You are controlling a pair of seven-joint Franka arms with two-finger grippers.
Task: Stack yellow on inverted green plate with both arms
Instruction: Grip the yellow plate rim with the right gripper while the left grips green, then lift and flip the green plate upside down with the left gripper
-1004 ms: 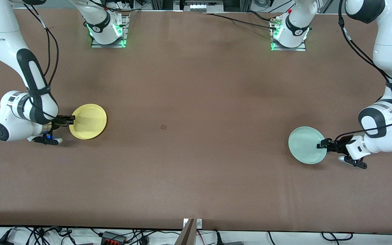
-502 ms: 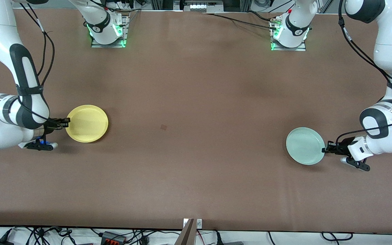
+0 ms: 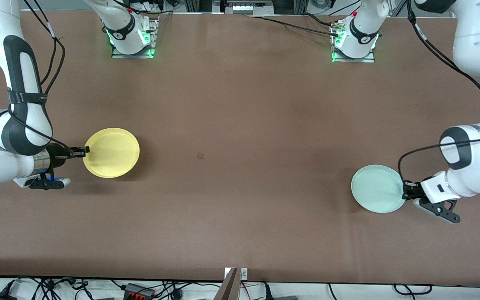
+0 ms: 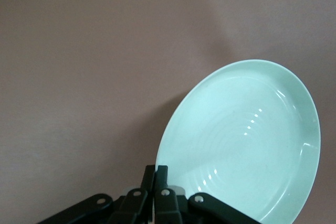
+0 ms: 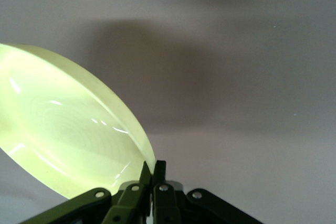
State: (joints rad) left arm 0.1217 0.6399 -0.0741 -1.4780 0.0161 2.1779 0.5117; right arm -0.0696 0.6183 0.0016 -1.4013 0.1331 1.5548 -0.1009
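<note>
Next, I set the green plate down with my left gripper on the bare table (image 3: 283,166) between the small dark mark and my left arm.
The yellow plate (image 3: 113,153) is toward the right arm's end of the table, hollow side up. My right gripper (image 3: 85,151) is shut on its rim and holds it tilted, with a shadow on the table under it. In the right wrist view the yellow plate (image 5: 63,129) sits between the closed fingers (image 5: 152,166). The pale mint-green plate (image 3: 376,194) is toward the left arm's end, hollow side up. My left gripper (image 3: 406,191) is shut on its rim. In the left wrist view the green plate (image 4: 247,140) is pinched at its edge by the gripper (image 4: 156,170).
The brown table (image 3: 240,166) has a small dark mark (image 3: 200,156) near its middle. The two arm bases (image 3: 131,39) (image 3: 354,43) stand along the edge farthest from the front camera. Cables lie past the table's near edge.
The green plate has shifted lower in the front view with the left gripper. The yellow plate has shifted slightly toward the table's middle. Both forearms have swung outward.
</note>
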